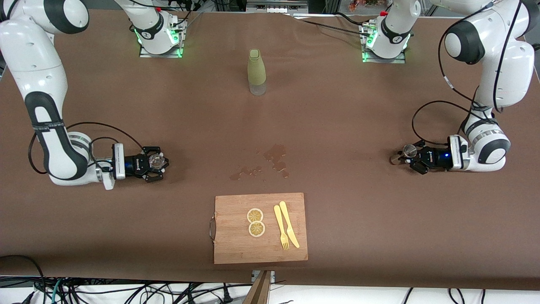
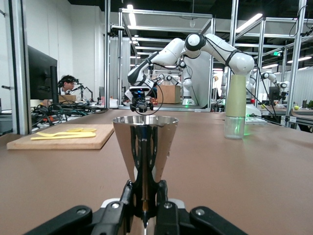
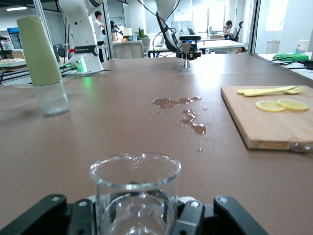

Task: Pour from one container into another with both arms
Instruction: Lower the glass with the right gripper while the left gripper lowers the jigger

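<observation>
The robot's left gripper will release the metal cone cup on the bare table (image 1: pixel 401 151) between the spilled liquid and the robot's left arm. The cup is now held low over the table.
My left gripper (image 1: pixel 403 155) is low over the table at the left arm's end, shut on the waist of an upright metal cone cup (image 1: pixel 408 149). In the left wrist view the cup (image 2: pixel 145 142) stands between the black fingers (image 2: pixel 117 203) of the left gripper (image 2: pixel 145 196). My right gripper (image 1: pixel 157 164) is low at the right arm's end, shut on a clear glass beaker (image 1: pixel 156 160). The beaker (image 3: pixel 135 188) fills the right gripper (image 3: pixel 136 210) in the right wrist view. I see no liquid in it.
A bottle with a pale green sleeve (image 1: pixel 256 71) stands mid-table near the bases. Spilled liquid (image 1: pixel 276 157) lies between it and a wooden board (image 1: pixel 228 245) near the front edge. On the board are two lemon slices (image 1: pixel 255 222) and a yellow knife and fork (image 1: pixel 286 230).
</observation>
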Robot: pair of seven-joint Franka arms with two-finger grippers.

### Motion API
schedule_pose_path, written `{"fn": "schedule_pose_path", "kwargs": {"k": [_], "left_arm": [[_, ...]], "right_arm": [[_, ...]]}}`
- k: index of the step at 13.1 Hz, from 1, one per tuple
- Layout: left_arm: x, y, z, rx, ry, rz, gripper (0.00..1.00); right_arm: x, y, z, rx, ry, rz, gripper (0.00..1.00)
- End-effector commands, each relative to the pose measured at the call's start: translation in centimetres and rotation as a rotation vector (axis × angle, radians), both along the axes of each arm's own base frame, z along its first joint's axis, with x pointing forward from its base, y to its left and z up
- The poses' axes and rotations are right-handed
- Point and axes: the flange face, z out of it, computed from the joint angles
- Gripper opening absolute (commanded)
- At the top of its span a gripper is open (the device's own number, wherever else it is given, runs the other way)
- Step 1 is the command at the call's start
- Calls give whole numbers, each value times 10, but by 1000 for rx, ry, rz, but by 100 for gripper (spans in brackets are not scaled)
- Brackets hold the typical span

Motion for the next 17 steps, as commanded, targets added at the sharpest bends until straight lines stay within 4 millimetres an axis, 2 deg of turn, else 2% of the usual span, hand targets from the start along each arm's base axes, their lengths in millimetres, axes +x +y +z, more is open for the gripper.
{"fn": "schedule_pose_path", "kwargs": {"k": [1, 2, 4, 5, 6, 11, 12, 13, 14, 15, 17], "left_arm": [[-11, 13, 7, -4, -62, -23, 0], [-17, 18, 4, 0, -68, -17, 0], [-26, 19, -3, 14, -72, -61, 0], [-29, 19, -7, 12, -78, -61, 0], [-31, 18, -12, 10, -79, -63, 0], [-36, 19, -26, 22, -70, -66, 0], [-36, 20, -28, 43, -59, -66, 9], [-33, 22, -28, 61, -62, -61, 41], [-30, 24, -25, 74, -64, -61, 96], [-25, 27, -22, 92, -33, -55, 100], [-5, 36, -5, 163, 36, -55, 100]], "right_arm": [[-10, -8, -26, 76, -10, -24, 0], [-15, -12, -38, 96, -11, -37, 0], [-19, -16, -45, 107, -3, -44, 0], [-20, -19, -46, 109, 2, -50, 33], [-22, -21, -47, 109, 13, -54, 99], [-30, -64, -47, 65, 36, -60, 100], [-32, -76, -43, 46, 35, -59, 100], [-34, -85, -39, 32, 50, -58, 100], [-35, -99, -32, 1, 78, -62, 100], [-32, -108, -17, -30, 88, -54, 100], [-28, -130, 18, -109, 148, -59, 100]]}}
